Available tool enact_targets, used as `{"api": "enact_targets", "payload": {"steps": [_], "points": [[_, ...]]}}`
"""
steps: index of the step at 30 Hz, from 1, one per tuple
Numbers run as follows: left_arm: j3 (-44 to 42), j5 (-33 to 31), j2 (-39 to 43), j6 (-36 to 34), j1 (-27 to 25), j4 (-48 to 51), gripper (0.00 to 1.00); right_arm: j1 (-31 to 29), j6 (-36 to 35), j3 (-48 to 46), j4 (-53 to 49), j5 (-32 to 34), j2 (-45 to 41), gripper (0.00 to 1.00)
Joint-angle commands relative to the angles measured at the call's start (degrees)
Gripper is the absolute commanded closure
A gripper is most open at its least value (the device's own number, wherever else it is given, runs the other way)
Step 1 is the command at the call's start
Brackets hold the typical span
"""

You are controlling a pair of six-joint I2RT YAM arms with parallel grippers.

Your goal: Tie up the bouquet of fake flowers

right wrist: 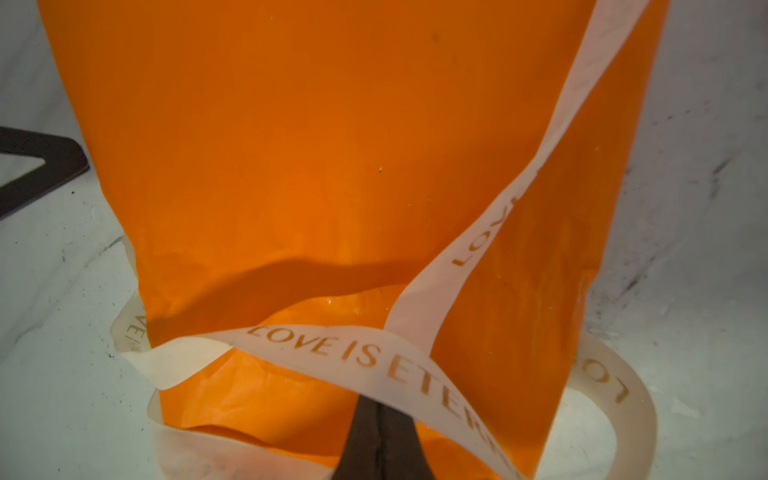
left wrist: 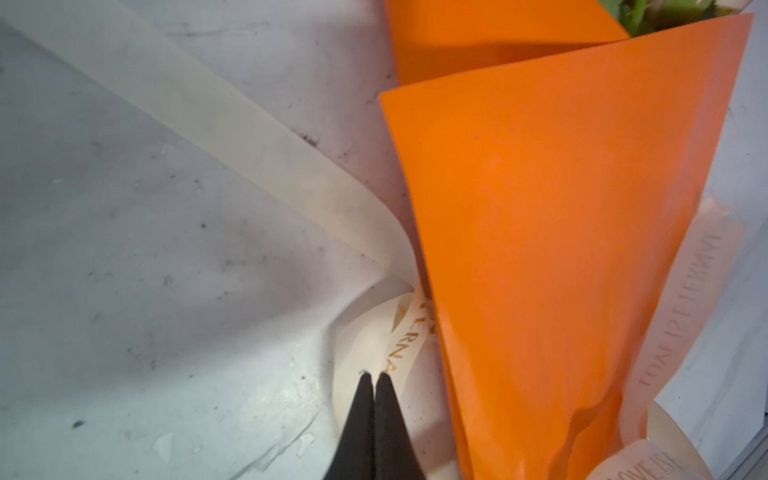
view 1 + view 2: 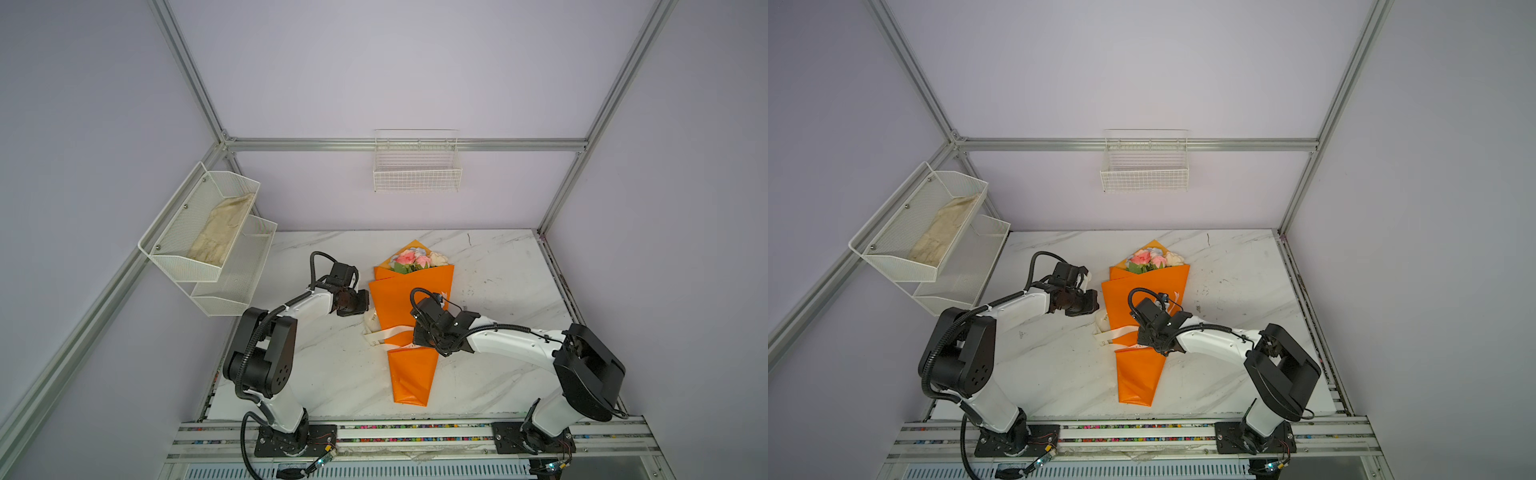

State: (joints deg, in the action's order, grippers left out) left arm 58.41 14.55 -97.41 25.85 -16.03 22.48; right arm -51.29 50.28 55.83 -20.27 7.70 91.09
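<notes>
The loop of the ribbon is lying loose next to the orange paper's edge, so next my left gripper grabs the ribbon (image 2: 421, 308) near the paper's edge and pulls it away.
The bouquet of fake flowers (image 3: 409, 299) (image 3: 1144, 291) lies along the middle of the marble table, with pink and cream roses (image 3: 417, 259) at its far end and orange paper round the stems. A cream lettered ribbon (image 3: 392, 334) (image 1: 349, 353) crosses its narrow waist. My left gripper (image 3: 365, 309) (image 2: 374, 375) hangs at the bouquet's left side, jaws pressed together with nothing between them. Over the waist, my right gripper (image 3: 415, 336) (image 1: 379, 402) is shut. The ribbon band runs loosely across its tips and hides them.
A white wire basket (image 3: 417, 174) hangs on the back wall. A two-tier mesh shelf (image 3: 178, 249) on the left wall holds a beige cloth (image 3: 224, 232). The marble table (image 3: 498, 374) ends at a metal rail (image 3: 415, 432) in front, where both arm bases stand.
</notes>
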Motion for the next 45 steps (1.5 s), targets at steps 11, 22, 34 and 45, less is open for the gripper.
{"api": "enact_targets", "payload": {"steps": [11, 22, 34, 45], "points": [[-3.39, 7.34, 2.49, 1.84, 0.48, -2.94, 0.70, 0.84, -0.21, 0.02, -0.38, 0.17, -0.63, 1.00], [-2.76, 6.12, -1.67, 2.25, 0.48, -1.73, 0.86, 0.93, -0.45, 0.26, -0.55, 0.40, -0.53, 1.00], [-13.08, -6.10, 15.90, 6.45, 1.23, -3.05, 1.00, 0.93, -1.60, -2.04, -0.29, -0.95, -0.86, 1.00], [-18.12, -8.95, 20.53, 8.59, 1.53, -1.28, 1.00, 0.93, -3.28, -1.39, -0.12, -1.93, 0.41, 1.00]]}}
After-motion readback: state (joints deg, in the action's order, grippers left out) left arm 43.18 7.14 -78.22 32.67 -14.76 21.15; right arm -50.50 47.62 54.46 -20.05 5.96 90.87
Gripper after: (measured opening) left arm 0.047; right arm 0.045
